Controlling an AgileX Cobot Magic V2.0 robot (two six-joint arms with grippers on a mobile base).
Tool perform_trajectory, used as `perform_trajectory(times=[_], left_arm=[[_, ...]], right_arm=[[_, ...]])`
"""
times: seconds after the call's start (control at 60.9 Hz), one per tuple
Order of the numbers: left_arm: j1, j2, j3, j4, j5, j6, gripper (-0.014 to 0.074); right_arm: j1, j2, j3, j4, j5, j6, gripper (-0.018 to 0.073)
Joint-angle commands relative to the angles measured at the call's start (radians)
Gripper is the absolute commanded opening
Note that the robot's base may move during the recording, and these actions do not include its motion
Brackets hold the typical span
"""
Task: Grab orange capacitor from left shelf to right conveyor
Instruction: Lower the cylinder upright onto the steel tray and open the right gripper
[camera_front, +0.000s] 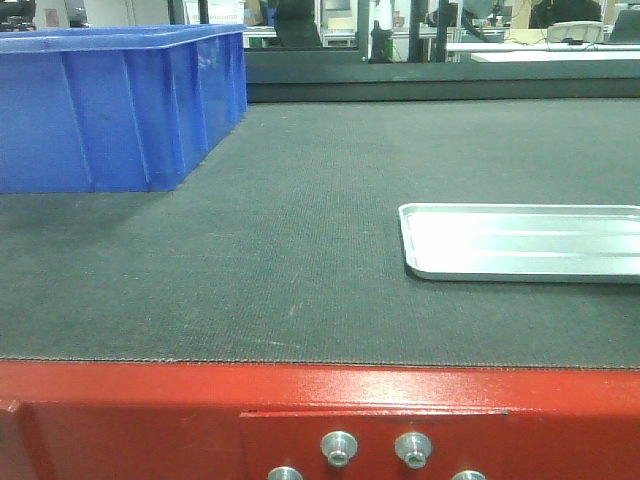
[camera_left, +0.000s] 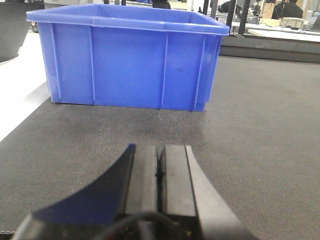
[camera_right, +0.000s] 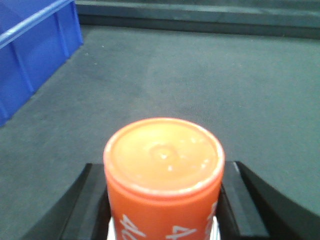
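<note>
I should use my right gripper to set the orange capacitor down standing upright on the bare bottom of the shallow silver tray (camera_front: 558, 246).
In the right wrist view, an orange capacitor (camera_right: 164, 180) with white figures on its side sits between my right gripper's (camera_right: 164, 200) black fingers (camera_right: 92, 200), which are shut on it. It is held over the dark conveyor belt (camera_right: 200, 90). In the left wrist view, my left gripper (camera_left: 160, 172) is shut and empty, its pads pressed together, low over the belt (camera_left: 260, 130) and facing a blue bin (camera_left: 130, 60). Neither gripper shows in the front view.
The blue bin (camera_front: 110, 100) stands at the back left of the belt (camera_front: 280, 250). A shallow silver tray (camera_front: 520, 240) lies at the right. A red metal frame (camera_front: 300, 420) with bolts runs along the front edge. A corner of the bin (camera_right: 30, 55) shows in the right wrist view.
</note>
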Motion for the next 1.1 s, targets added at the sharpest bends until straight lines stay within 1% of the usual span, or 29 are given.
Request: perform_trajectory(times=[0.0,0.066,0.115,0.148,0.295,0.427,0.591,0.755,1.083], left_arm=[[-0.006,-0.019,-0.005,0.000,-0.089,0.000,-0.0105],[-0.006,-0.019,-0.005,0.000,-0.089,0.000,-0.0105],[-0.006,-0.019,-0.005,0.000,-0.089,0.000,-0.0105],[-0.006,-0.019,-0.005,0.000,-0.089,0.000,-0.0105],[-0.006,-0.019,-0.005,0.000,-0.089,0.000,-0.0105],[-0.006,-0.019,-0.005,0.000,-0.089,0.000,-0.0105],[-0.006,-0.019,-0.005,0.000,-0.089,0.000,-0.0105],[-0.006,-0.019,-0.005,0.000,-0.089,0.000,-0.0105],[-0.006,-0.019,-0.005,0.000,-0.089,0.000,-0.0105]], right_arm=[[0.001,0.088,-0.031,0.007,-0.205,-0.002,0.0097],[0.001,0.151,-0.009,0.007,-0.302,-0.002,0.0097],[0.001,0.195,0.018,0.005,-0.406,-0.002,0.0097],[0.001,0.216,0.041,0.001,-0.453,-0.002,0.0097],[0.014,0.314,0.172,-0.025,-0.744,-0.002,0.0097],[0.038,0.396,0.275,-0.086,-0.961,-0.002,0.0097],[0.039,0.545,0.362,-0.184,-1.226,-0.002,0.0097],[0.039,0.696,0.371,-0.223,-1.367,-0.002,0.0097],[0.037,0.904,0.371,-0.227,-1.487,-0.002,0.0097]])
